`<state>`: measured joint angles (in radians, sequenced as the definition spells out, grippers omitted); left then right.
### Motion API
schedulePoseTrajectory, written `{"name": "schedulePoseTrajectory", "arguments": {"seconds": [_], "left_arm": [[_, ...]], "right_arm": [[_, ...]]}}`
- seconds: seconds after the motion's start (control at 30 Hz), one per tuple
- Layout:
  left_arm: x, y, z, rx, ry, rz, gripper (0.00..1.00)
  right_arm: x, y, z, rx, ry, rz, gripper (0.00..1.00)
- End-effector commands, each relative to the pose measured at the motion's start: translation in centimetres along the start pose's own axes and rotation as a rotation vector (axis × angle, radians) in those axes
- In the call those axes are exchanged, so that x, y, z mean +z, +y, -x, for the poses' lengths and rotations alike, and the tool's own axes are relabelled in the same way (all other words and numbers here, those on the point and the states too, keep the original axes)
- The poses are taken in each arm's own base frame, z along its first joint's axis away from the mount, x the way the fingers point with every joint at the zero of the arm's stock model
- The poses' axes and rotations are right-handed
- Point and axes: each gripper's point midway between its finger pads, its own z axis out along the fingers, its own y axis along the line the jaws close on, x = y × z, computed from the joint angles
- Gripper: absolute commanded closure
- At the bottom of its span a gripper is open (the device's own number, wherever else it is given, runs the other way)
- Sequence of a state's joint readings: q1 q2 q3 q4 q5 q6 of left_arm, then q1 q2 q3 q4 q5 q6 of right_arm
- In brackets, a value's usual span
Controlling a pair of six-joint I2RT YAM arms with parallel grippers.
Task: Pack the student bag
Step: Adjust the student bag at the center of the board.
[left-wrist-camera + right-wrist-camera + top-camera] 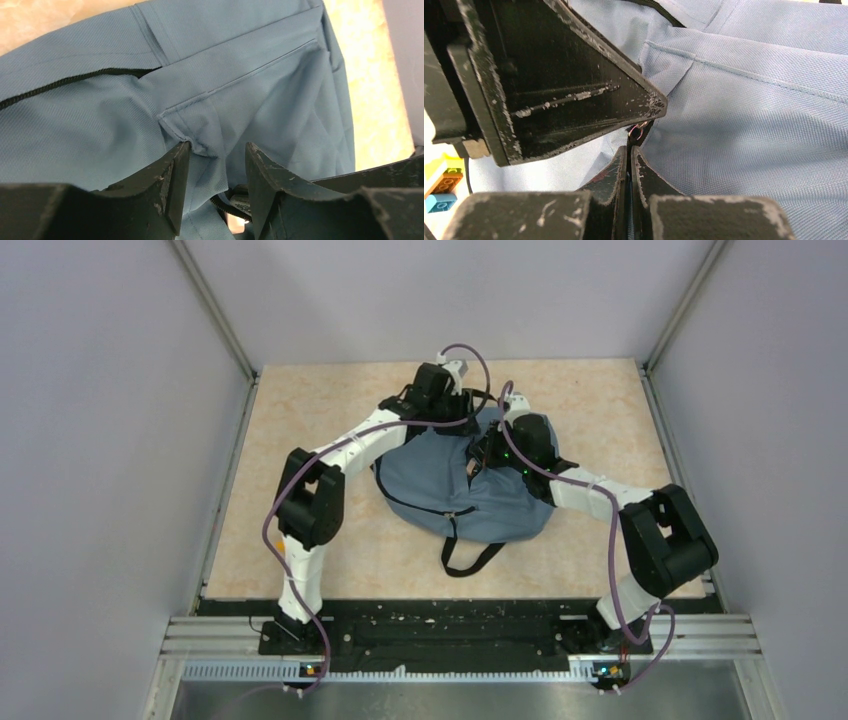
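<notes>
The bunched blue fabric beside the zipper pull lies loose between my left gripper's open fingers, so that gripper should pinch its stitched edge [199, 148] before the zipper moves.
The slate-blue student bag [440, 485] lies flat in the middle of the table, its black strap [470, 558] trailing toward me. Both grippers meet at its far top edge. My left gripper [462, 415] stands open over the bag, and in the left wrist view [215, 155] a bunched fold of blue fabric [240, 75] lies between the spread jaws, touching the left finger. My right gripper [490, 445] is shut in the right wrist view [630, 152] on a thin black zipper pull [638, 132] with a small ring. One left finger [574, 95] shows just above it.
A black zipper line [60, 85] runs across the bag's left side. Small yellow, orange and blue toy bricks [441, 192] show at the lower left of the right wrist view. Grey walls enclose the beige table [300, 420] on three sides.
</notes>
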<state>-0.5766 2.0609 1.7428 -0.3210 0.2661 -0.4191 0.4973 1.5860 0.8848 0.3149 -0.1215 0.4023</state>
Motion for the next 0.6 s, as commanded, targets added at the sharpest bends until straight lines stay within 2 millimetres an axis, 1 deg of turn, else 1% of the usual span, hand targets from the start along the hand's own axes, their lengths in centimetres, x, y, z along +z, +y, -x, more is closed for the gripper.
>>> {"name": "schedulePoseTrajectory", "arguments": {"seconds": [0.0,0.1,0.23,0.33,0.5,0.57], "left_arm": [[-0.9,0.8,-0.4,0.012,-0.036,0.079,0.50],[-1.2,0.5,-0.3,-0.007,-0.069,0.061,0.51],[-0.6,-0.3,-0.5,-0.029,-0.054,0.018,0.51],[-0.1,-0.7,0.0,-0.034,-0.074,-0.009,0.51],[0.9,-1.1,1.4,-0.040,-0.098,-0.028,0.50],[1.4,-1.1,1.7,-0.051,-0.098,-0.040,0.54]], "right_arm": [[0.1,1.8,-0.3,-0.019,0.026,0.055,1.00],[0.2,1.7,-0.4,-0.019,0.029,0.056,1.00],[0.4,1.8,-0.5,-0.013,0.033,0.065,1.00],[0.4,1.8,-0.7,-0.016,0.040,0.065,1.00],[0.4,1.7,-0.9,-0.031,0.045,0.066,1.00],[0.3,1.9,-0.6,-0.039,0.040,0.073,1.00]]}}
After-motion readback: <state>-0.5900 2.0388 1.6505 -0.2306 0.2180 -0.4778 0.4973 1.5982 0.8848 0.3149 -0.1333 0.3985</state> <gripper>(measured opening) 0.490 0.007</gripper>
